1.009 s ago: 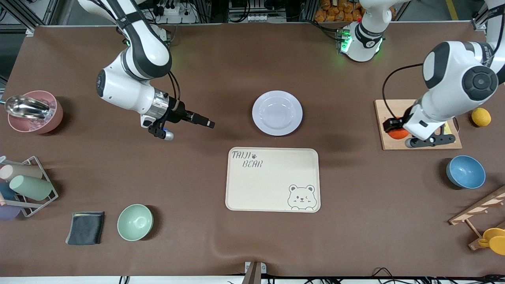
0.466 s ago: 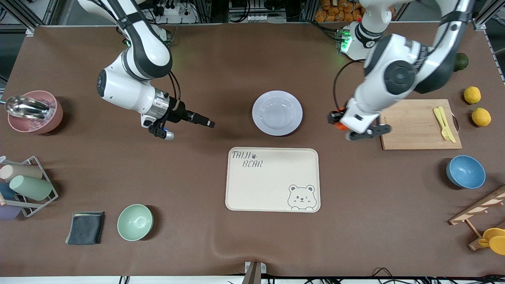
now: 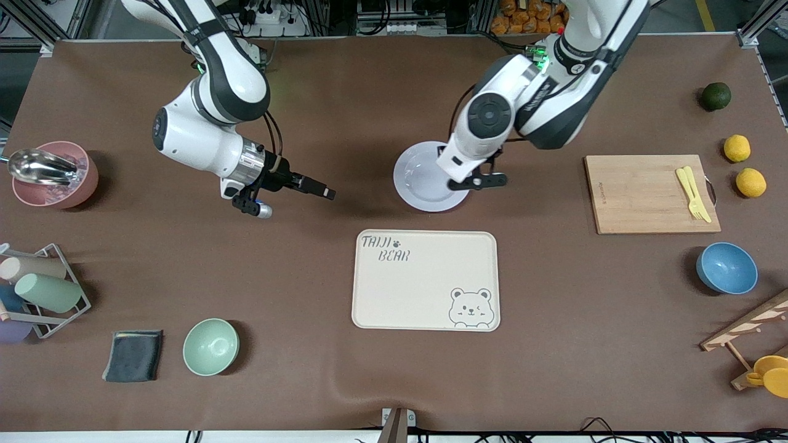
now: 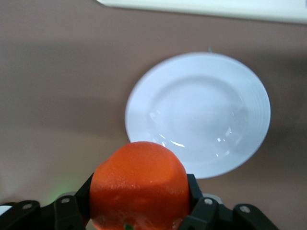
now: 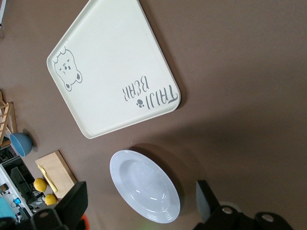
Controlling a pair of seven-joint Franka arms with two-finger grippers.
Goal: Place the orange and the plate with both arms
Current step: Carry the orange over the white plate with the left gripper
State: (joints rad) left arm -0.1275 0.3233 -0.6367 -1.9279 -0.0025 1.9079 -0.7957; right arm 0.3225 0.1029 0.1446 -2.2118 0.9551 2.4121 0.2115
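Observation:
I will use my left gripper to set the orange down and let go of it in the middle of the pale, glossy plate point(image 3: 432, 178) point(image 4: 198, 116).
The orange point(image 4: 138, 178) is small, round and bright red-orange, and my left gripper point(image 4: 139, 194) is shut on it. In the front view the left gripper point(image 3: 460, 171) hangs over the edge of the plate point(image 3: 417, 179) toward the left arm's end, and its wrist hides the orange. The pale, glossy plate point(image 4: 199, 112) lies bare on the brown table. My right gripper point(image 3: 325, 192) waits open above the table, beside the plate toward the right arm's end. Its wrist view shows the plate point(image 5: 144, 191) between its spread fingers point(image 5: 73, 200).
A cream bear tray point(image 3: 425, 289) lies nearer the front camera than the plate. At the left arm's end are a cutting board point(image 3: 640, 194), two yellow fruits point(image 3: 737, 147), a dark green fruit point(image 3: 715, 96) and a blue bowl point(image 3: 726, 267). A mint bowl point(image 3: 210, 346) and dark cloth point(image 3: 133, 355) sit near the front edge.
The left arm has swung from the cutting board to over the plate, carrying the orange. The right arm has not moved.

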